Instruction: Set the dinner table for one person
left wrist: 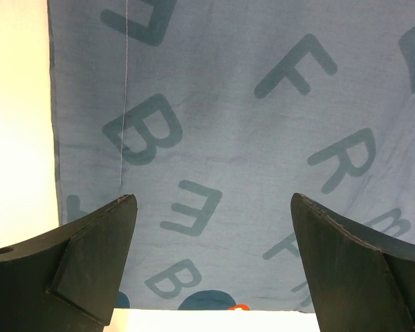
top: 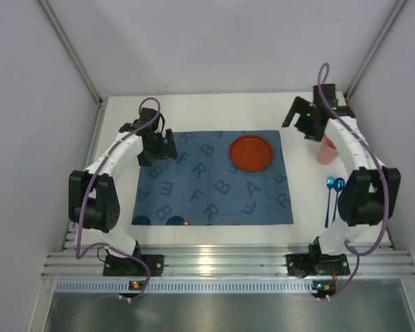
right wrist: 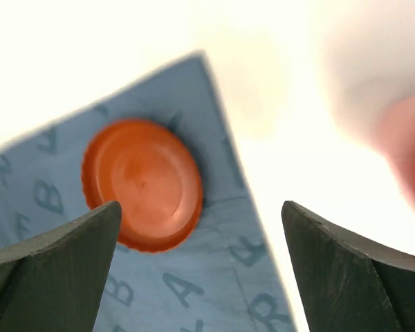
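My right gripper should grab the pink cup's rim [top: 337,147] on the side that faces away from the blue cloth mat.
The white dinner table [top: 214,111] carries a blue cloth mat [top: 207,187] printed with letters. An orange plate [top: 250,153] sits on the mat's far right corner; it also shows in the right wrist view [right wrist: 142,183]. A pink cup [top: 326,150] stands right of the mat, partly hidden by the right arm. Two blue utensils [top: 330,197] lie on the table at the right. My left gripper [top: 159,146] is open and empty over the mat's far left corner [left wrist: 214,200]. My right gripper [top: 308,124] is open and empty above the table, beside the cup [right wrist: 200,207].
Grey walls enclose the table on the left, back and right. An aluminium rail [top: 214,263] runs along the near edge with both arm bases bolted to it. Dark blue discs [top: 174,221] are printed at the mat's near edge.
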Tool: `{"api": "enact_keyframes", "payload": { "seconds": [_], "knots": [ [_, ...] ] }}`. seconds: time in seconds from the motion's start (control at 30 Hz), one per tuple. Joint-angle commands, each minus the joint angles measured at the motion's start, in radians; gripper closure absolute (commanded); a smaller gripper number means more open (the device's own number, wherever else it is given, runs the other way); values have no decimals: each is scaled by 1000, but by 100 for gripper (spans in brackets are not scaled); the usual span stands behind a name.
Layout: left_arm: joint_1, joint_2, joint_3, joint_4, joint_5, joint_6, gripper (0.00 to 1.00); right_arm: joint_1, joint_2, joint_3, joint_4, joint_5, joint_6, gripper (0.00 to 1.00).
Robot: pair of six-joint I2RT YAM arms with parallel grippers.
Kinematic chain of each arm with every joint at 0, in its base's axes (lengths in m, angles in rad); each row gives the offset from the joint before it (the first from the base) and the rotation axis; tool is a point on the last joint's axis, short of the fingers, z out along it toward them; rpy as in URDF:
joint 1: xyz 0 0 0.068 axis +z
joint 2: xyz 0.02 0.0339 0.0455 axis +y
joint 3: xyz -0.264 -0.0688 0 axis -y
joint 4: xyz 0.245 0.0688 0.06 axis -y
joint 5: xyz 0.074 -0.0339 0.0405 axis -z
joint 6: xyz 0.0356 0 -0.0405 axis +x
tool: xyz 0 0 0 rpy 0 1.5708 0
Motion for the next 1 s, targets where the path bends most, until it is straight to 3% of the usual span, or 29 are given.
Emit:
{"api": "enact_keyframes", "payload": {
  "seconds": [0.0,0.17,0.27,0.77,0.87,0.9,0.97],
  "knots": [
    [6,-42,-23,56,19,-1,2,-224,-201,3,-47,8,-31,0],
    [1,-42,-37,69,68,-9,2,-420,-271,-112,-109,99,-11,0],
    [3,-45,-32,64,77,0,2,-467,-264,-146,-112,125,-8,0],
    [3,-80,-58,56,74,20,2,-533,-23,-175,83,-11,17,0],
    [1,-85,-60,55,70,19,2,-521,11,-168,98,-28,14,21],
    [3,-83,-60,55,68,19,2,-514,29,-163,94,-30,9,43],
    [3,-83,-58,56,65,17,2,-495,43,-146,85,-24,-9,64]
  ]
}}
